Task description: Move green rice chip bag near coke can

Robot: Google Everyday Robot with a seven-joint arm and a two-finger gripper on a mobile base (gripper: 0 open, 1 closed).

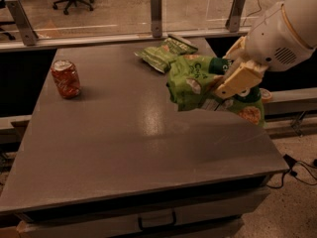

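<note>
The green rice chip bag, now held above the grey table, will be released by my gripper between the coke can and the smaller green chip bag [118, 81].
The green rice chip bag [195, 83] is bright green and crinkly, held in the air above the right side of the grey table [124, 138]. My gripper [229, 83] is shut on the bag's right part, its cream fingers [240, 77] clamped over it, with the white arm coming in from the upper right. The coke can [65, 78], red with a dented silver top, stands upright near the table's left edge, far to the left of the bag.
A smaller, duller green chip bag [163, 52] lies flat at the table's back, just behind the held bag. A glass barrier with metal posts [156, 6] runs along the far edge. A drawer handle [157, 221] shows below the front edge.
</note>
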